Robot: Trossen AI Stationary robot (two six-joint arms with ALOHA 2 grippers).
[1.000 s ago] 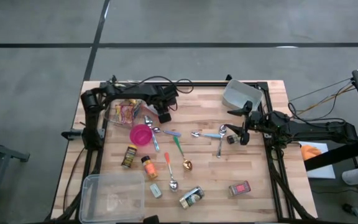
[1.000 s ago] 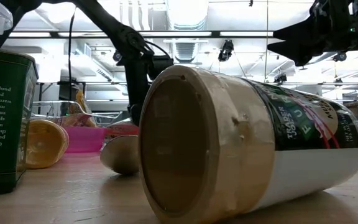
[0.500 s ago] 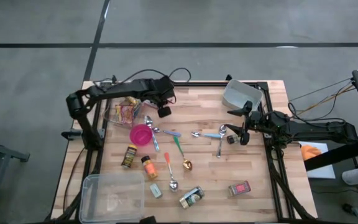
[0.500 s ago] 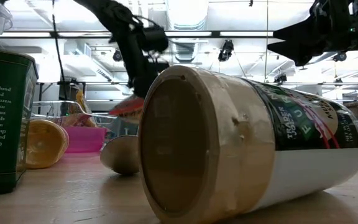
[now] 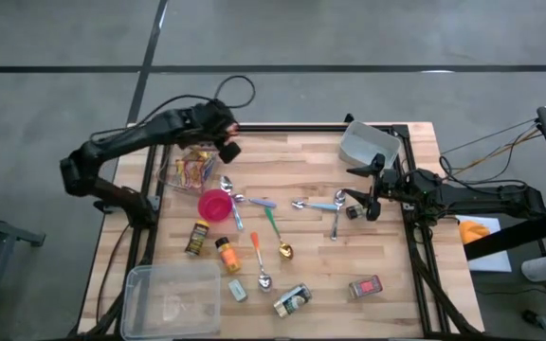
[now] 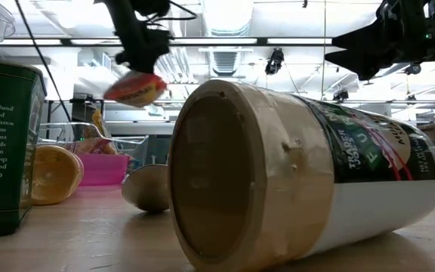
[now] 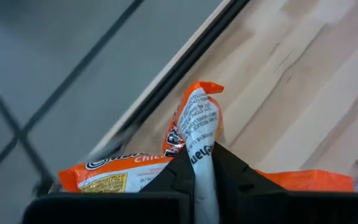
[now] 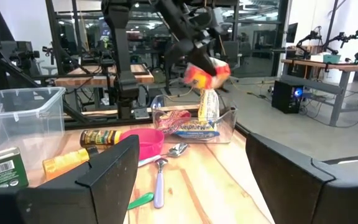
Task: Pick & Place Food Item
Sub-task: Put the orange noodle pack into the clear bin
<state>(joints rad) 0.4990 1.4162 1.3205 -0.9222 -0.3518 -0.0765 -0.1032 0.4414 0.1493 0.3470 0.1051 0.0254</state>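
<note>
Next, I release the orange food packet with my left gripper in the clear bin of snack packets (image 5: 187, 177), towards the pink bowl.
An orange food packet (image 6: 134, 88) hangs high over the table's far left part, next to a clear bin (image 5: 190, 170) that holds other snack packets. My left gripper (image 5: 227, 144) is shut on it. The right wrist view also shows the packet (image 8: 207, 73), blurred, above the bin (image 8: 194, 121). My right gripper (image 5: 363, 197) waits open at the table's right side, level, with nothing between its fingers (image 8: 114, 168). My left gripper pinches a crumpled, bunched-up part of the packet's film (image 7: 197, 127) between its two fingers. The fingers slant down from above. The rest of the packet (image 7: 104, 177) spreads out beyond the fingertips. It hangs below the gripper, lifted clear of table and bin.
A pink bowl (image 5: 215, 204), several spoons (image 5: 335, 204), spice bottles (image 5: 197, 237) and small packs (image 5: 365, 286) lie across the middle. An empty clear tub (image 5: 171, 296) stands near left, another (image 5: 368, 144) far right. A lying jar (image 6: 300, 181) fills the low view.
My left gripper has risen from low over the table by the pink bowl and drawn back toward the far left corner, turning as it went. The orange packet has come up with it and now hangs clear.
</note>
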